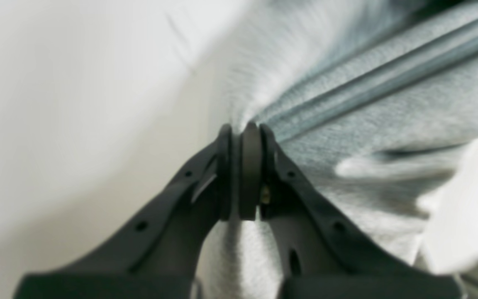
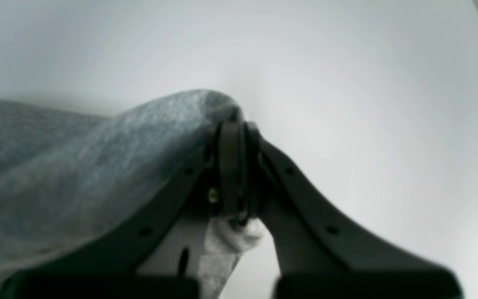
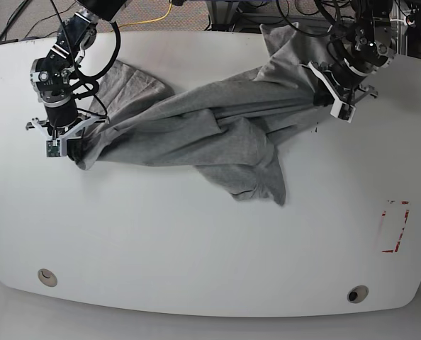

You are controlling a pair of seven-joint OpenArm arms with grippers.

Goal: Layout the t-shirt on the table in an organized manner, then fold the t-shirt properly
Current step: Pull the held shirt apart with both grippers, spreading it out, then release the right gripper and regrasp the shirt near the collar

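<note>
The robot's left gripper will release its end of the t-shirt on the bare white table [image 3: 340, 143], nearer to the robot's base than the red tape rectangle.
The grey t-shirt [image 3: 210, 131] hangs stretched and bunched between my two grippers over the white table [image 3: 196, 248], with a loose flap drooping toward the middle. My left gripper [image 3: 322, 95] is at the base view's right, shut on one end of the t-shirt [image 1: 347, 104]; its fingers [image 1: 249, 174] pinch the cloth in the left wrist view. My right gripper [image 3: 74, 152] is at the base view's left, shut on the other end. In the right wrist view its fingers [image 2: 230, 170] clamp the t-shirt [image 2: 77, 166], and a small tuft pokes out below them.
A red tape rectangle [image 3: 395, 227] marks the table near its right edge. Two round grommet holes [image 3: 47, 276] [image 3: 357, 293] sit near the front edge. Cables and equipment lie beyond the far edge.
</note>
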